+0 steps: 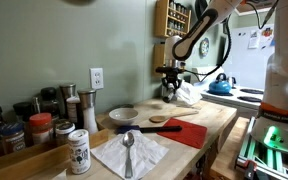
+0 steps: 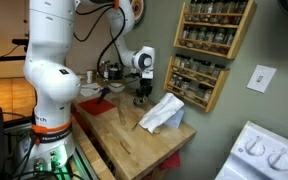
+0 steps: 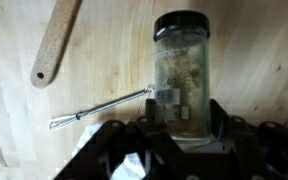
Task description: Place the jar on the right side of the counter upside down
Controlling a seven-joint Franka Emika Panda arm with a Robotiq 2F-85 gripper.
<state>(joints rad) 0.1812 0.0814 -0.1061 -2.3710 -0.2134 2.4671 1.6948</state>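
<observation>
The jar, now held low over the counter's far end, will be set down by my gripper on the bare counter (image 1: pixel 156 106) (image 3: pixel 214 36), in the space between the wooden spoon and the wall.
The jar (image 3: pixel 181 75) is small, of clear glass with pale greyish contents and a dark cap. It sits between my gripper's (image 3: pixel 182 125) two black fingers, its capped end pointing away from the wrist toward the light-wood counter (image 3: pixel 264 60). The gripper is shut on it. In both exterior views the gripper (image 1: pixel 171 88) (image 2: pixel 141 93) hangs low over the far end of the counter (image 1: pixel 219 118) (image 2: pixel 134 145), and the jar itself is too small to make out there.
A wooden spoon (image 3: pixel 56 45) and a thin metal utensil (image 3: pixel 99 108) lie beside the jar. A white cloth (image 2: pixel 162 113) lies close by. Nearer the camera are a red mat (image 1: pixel 179 131), a bowl (image 1: pixel 123 115), a napkin with a spoon (image 1: pixel 129 152), a white-labelled shaker (image 1: pixel 79 150) and several spice jars (image 1: pixel 39 128).
</observation>
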